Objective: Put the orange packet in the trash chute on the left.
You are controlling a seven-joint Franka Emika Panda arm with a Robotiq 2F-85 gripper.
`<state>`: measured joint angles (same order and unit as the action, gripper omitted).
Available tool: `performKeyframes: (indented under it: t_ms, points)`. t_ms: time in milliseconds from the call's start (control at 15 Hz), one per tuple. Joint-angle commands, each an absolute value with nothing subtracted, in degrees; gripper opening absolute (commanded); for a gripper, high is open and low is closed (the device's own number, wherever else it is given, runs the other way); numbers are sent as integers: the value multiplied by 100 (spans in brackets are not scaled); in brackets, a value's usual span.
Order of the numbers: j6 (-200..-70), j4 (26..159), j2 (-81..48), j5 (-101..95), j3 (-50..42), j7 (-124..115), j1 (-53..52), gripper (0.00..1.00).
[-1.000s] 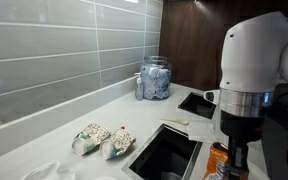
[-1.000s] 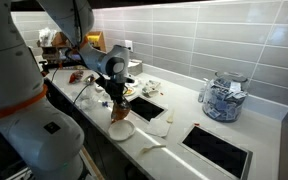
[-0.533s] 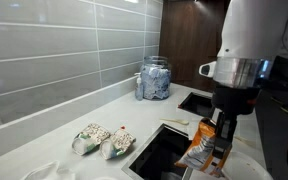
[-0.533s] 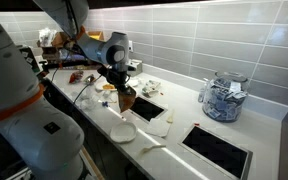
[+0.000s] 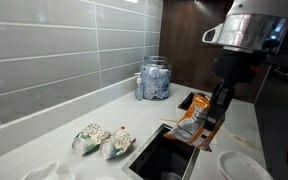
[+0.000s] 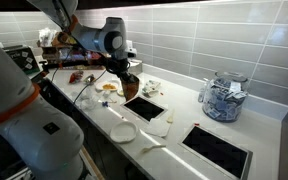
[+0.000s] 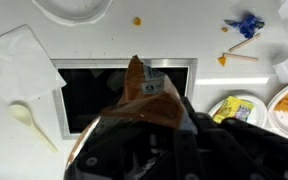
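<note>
My gripper will release the orange packet inside the dark opening of the near chute [image 5: 167, 162] [image 7: 109, 90], the one next to the crumpled paper cups. The packet now hangs a little short of that opening, so my gripper needs to move outward first.
My gripper [image 5: 215, 108] is shut on the orange packet [image 5: 193, 127] and holds it in the air, a little short of the near rectangular trash chute [image 5: 160, 156] cut into the white counter. In an exterior view the gripper [image 6: 129, 79] and packet [image 6: 131, 88] hang a little short of the same dark opening [image 6: 144, 108]. In the wrist view the packet [image 7: 142, 93] sticks out from my gripper [image 7: 149, 125] in front of the chute's black opening [image 7: 94, 95]. A second chute [image 6: 216, 150] lies further along the counter.
A glass jar of packets [image 5: 154, 78] stands by the tiled wall. Two crushed paper cups [image 5: 104, 140] lie beside the chute. A white plate [image 6: 123, 131], a napkin [image 7: 19, 60], a plastic spoon [image 7: 29, 118] and a yellow wrapper [image 7: 234, 108] sit around the opening.
My gripper has risen from low at the counter's front edge and carried the orange packet up and toward the near chute.
</note>
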<state>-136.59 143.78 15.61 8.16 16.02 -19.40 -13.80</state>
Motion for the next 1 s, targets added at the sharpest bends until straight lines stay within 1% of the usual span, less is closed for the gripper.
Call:
performKeyframes:
  t_ms: [0, 933]
  points:
    - [-13477, 14382, 1742, 628, 1677, -2166, -1313, 0]
    - [-13956, 13877, 1014, 754, 1462, -1931, -1191, 0]
